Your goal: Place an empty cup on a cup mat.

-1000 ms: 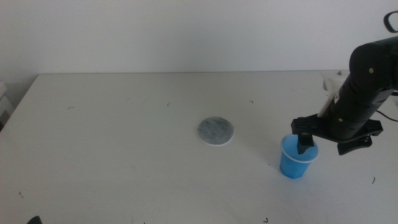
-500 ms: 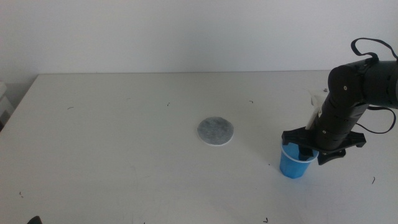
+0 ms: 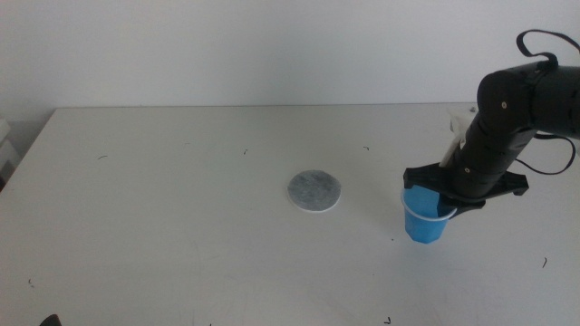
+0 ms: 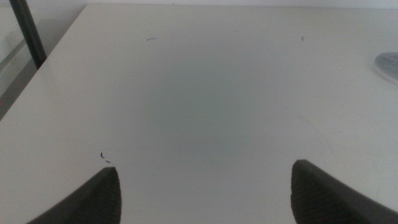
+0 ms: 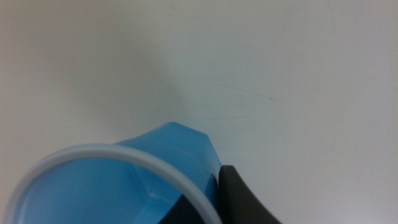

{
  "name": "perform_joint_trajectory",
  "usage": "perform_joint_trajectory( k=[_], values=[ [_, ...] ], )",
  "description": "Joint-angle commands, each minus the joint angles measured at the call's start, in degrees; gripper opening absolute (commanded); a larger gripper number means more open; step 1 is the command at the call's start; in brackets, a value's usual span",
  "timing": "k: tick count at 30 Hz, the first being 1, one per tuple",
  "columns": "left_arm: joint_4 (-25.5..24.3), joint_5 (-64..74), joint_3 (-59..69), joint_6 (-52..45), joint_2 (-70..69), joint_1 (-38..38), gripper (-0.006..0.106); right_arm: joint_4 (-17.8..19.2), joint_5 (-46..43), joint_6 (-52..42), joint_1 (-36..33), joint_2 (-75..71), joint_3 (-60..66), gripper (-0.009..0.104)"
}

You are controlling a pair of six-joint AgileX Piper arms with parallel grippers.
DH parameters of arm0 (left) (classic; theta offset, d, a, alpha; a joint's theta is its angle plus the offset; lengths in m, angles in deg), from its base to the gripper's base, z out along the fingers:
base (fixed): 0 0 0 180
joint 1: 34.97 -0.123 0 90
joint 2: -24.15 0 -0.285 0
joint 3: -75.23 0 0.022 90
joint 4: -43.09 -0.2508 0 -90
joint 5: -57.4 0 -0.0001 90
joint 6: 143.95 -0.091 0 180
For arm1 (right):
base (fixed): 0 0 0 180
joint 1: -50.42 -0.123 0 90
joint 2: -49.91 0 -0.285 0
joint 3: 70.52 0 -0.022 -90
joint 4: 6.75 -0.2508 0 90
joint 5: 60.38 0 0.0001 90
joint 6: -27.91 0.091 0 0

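Observation:
My right gripper has the blue cup, which seems to hang just above the table. Next, I put it down on the middle of the grey cup mat (image 3: pixel 315 194).
The blue cup (image 3: pixel 423 217) is at the right of the table, empty inside, and seems to hang a little above the surface. My right gripper (image 3: pixel 446 205) is shut on its rim, one jaw inside and one outside, as the right wrist view (image 5: pixel 208 202) shows on the cup (image 5: pixel 124 180). The grey cup mat (image 3: pixel 314 190) lies flat mid-table, well left of the cup, with nothing on it. Its edge shows in the left wrist view (image 4: pixel 388 65). My left gripper (image 4: pixel 205 193) is open and empty over bare table at the front left.
The white table (image 3: pixel 181 181) runs to a white wall behind. A pale part of my right arm shows at the right behind the gripper. A dark post (image 4: pixel 26 34) stands beyond the table's left edge.
My right gripper has closed on the cup's rim. It has raised the cup slightly and shifted it a little left toward the mat. The left arm has not moved.

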Motion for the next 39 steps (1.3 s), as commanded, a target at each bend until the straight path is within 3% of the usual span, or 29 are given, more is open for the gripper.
perform_joint_trajectory(
  k=[1,12,25,31,39],
  values=[
    [-0.2,-3.8,-0.3,0.6,-0.7,-0.1,0.105,-0.7,1.6,0.0,-0.9,-3.3,-4.5,-0.001],
    [-0.2,-3.8,-0.3,0.6,-0.7,-0.1,0.105,-1.8,8.8,-1.3,-4.3,0.5,-22.2,-0.001],
    [-0.2,-3.8,-0.3,0.6,-0.7,-0.1,0.105,-3.8,16.6,-2.7,-9.4,18.9,-47.3,-0.001],
    [-0.2,-3.8,-0.3,0.6,-0.7,-0.1,0.105,-6.4,16.3,-3.5,-9.6,24.0,-51.1,-0.001],
    [-0.2,-3.8,-0.3,0.6,-0.7,-0.1,0.105,-6.4,13.4,-3.9,-9.6,26.1,-51.1,-0.001]
  ],
)
